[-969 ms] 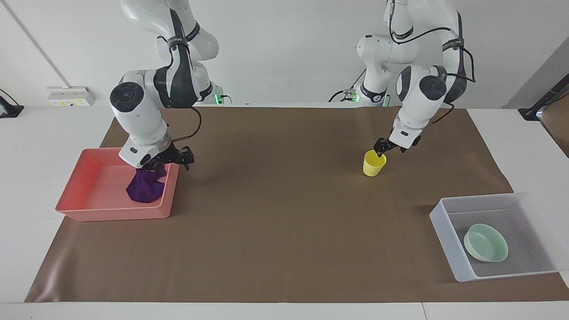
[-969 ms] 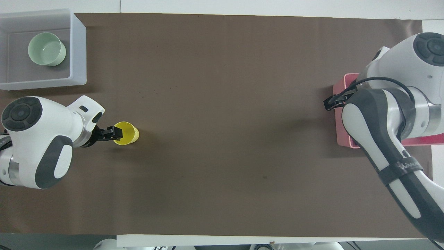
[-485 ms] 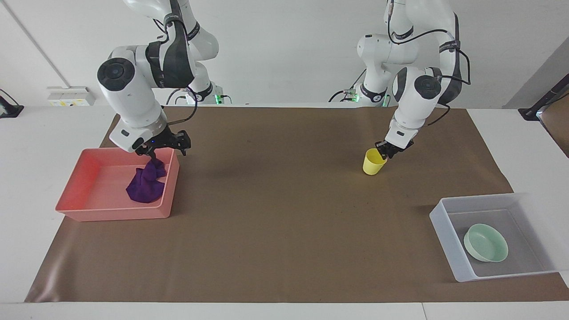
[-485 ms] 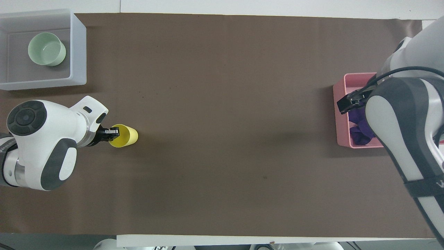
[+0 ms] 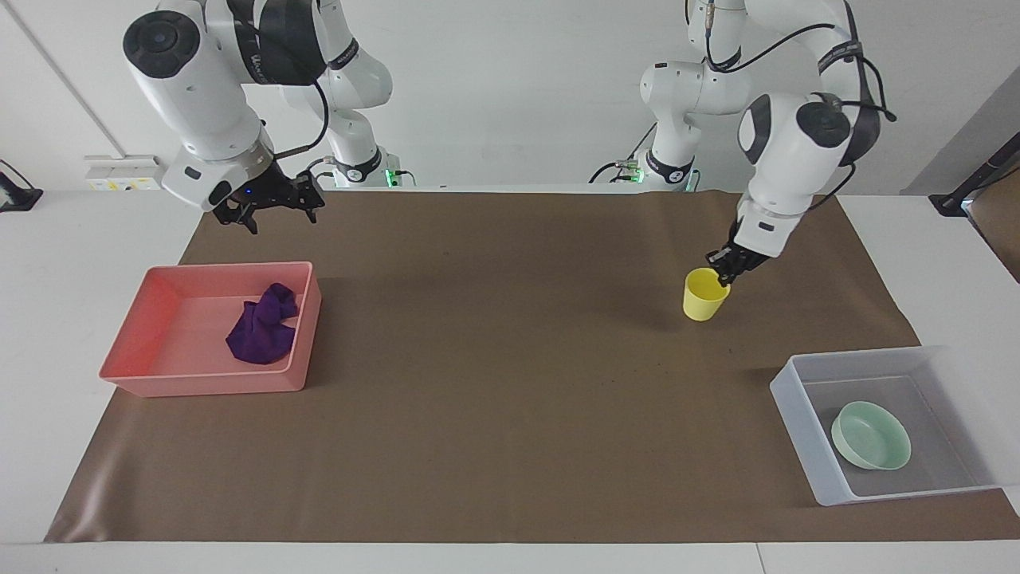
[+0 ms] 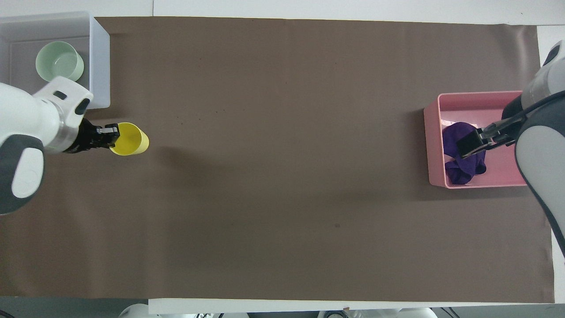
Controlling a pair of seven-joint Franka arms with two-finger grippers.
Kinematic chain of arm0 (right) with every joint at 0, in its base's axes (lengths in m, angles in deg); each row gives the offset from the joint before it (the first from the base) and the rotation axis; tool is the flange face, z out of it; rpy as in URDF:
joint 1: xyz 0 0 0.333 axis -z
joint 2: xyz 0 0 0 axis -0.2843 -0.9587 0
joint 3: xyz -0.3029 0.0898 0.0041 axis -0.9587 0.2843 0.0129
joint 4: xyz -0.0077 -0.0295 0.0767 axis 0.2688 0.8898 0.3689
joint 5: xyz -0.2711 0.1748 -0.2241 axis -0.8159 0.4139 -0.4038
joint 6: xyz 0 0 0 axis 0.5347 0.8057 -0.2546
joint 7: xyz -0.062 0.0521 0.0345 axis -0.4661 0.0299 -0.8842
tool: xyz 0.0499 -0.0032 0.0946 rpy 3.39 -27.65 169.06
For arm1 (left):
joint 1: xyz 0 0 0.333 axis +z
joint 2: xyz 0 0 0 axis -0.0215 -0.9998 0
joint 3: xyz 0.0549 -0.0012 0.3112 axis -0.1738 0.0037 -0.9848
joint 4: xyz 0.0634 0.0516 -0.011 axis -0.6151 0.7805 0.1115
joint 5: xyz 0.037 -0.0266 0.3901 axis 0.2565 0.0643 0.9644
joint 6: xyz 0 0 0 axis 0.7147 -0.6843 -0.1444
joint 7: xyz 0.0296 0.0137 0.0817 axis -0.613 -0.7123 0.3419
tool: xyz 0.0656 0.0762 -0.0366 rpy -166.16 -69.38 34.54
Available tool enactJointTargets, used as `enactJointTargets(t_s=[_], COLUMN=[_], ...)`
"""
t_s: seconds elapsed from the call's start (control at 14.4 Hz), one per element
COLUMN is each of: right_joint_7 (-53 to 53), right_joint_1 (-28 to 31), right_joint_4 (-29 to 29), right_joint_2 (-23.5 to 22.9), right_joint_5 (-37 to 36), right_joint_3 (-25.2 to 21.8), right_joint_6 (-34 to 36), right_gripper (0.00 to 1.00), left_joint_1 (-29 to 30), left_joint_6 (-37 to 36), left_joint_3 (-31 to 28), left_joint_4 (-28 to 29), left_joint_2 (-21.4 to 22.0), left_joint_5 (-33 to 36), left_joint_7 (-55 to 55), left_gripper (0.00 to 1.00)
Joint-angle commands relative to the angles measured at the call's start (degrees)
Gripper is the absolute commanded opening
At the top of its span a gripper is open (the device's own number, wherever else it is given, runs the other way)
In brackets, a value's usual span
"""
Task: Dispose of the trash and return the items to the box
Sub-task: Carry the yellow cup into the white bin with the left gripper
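My left gripper is to release the yellow cup inside the mint-green bowl point(image 6: 57, 60) in the translucent box.
The purple cloth wad point(image 5: 261, 328) lies in the pink-red tray point(image 5: 199, 384) at the right arm's end of the table; it also shows in the overhead view point(image 6: 459, 170). My right gripper point(image 5: 275, 214) is open and empty, raised high over the tray point(image 6: 479, 141). My left gripper point(image 5: 723, 271) is shut on the rim of the yellow cup point(image 5: 704, 296) and holds it above the mat point(image 6: 108, 134). The cup point(image 6: 131, 139) hangs beside the translucent box point(image 6: 100, 57). The mint-green bowl point(image 5: 871, 435) sits in the box point(image 5: 789, 399).
A brown mat point(image 5: 510, 359) covers the table between the pink-red tray and the box. The bowl point(image 6: 59, 62) takes up part of the box's floor. The tray's rim point(image 6: 476, 94) stands near the mat's edge.
My right gripper rose away from the tray. My left gripper lifted the yellow cup and carried it toward the box.
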Motion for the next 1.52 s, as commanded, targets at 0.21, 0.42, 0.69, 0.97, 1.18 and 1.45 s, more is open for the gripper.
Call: enactJointTargets(t_s=[0.21, 0.42, 0.69, 0.97, 1.18, 1.45], right_joint_7=[1.2, 1.0, 1.2, 1.0, 1.0, 1.0], right_joint_1=[0.5, 0.4, 0.1, 0.5, 0.6, 0.6], right_joint_4=[0.3, 0.6, 0.6, 0.6, 0.6, 0.6], right_joint_2=[2.1, 2.1, 2.2, 2.4, 2.5, 2.5], right_joint_5=[1.0, 1.0, 1.0, 1.0, 1.0, 1.0], right_joint_3=[0.2, 0.2, 0.3, 0.3, 0.3, 0.3], right_joint_6=[0.5, 0.3, 0.5, 0.5, 0.5, 0.5], right_gripper=[0.99, 0.99, 0.99, 0.99, 0.99, 0.99], left_joint_1=[13.6, 16.7, 16.8, 16.7, 16.0, 13.4], left_joint_6=[-3.8, 3.9, 10.1, 13.7, 12.5, -1.1], left_joint_3=[0.1, 0.2, 0.1, 0.1, 0.2, 0.5], left_joint_4=[-33.0, -32.9, -32.9, -31.4, -31.7, -26.0], left_joint_2=[-26.3, -31.6, -36.7, -37.1, -33.7, -22.7], left_joint_5=[-2.3, -4.7, -3.4, -2.5, -1.9, 0.3], left_joint_7=[-3.0, -3.2, -3.4, -3.7, -3.5, -3.0], left_gripper=[0.0, 0.0, 0.0, 0.93, 1.0, 1.0])
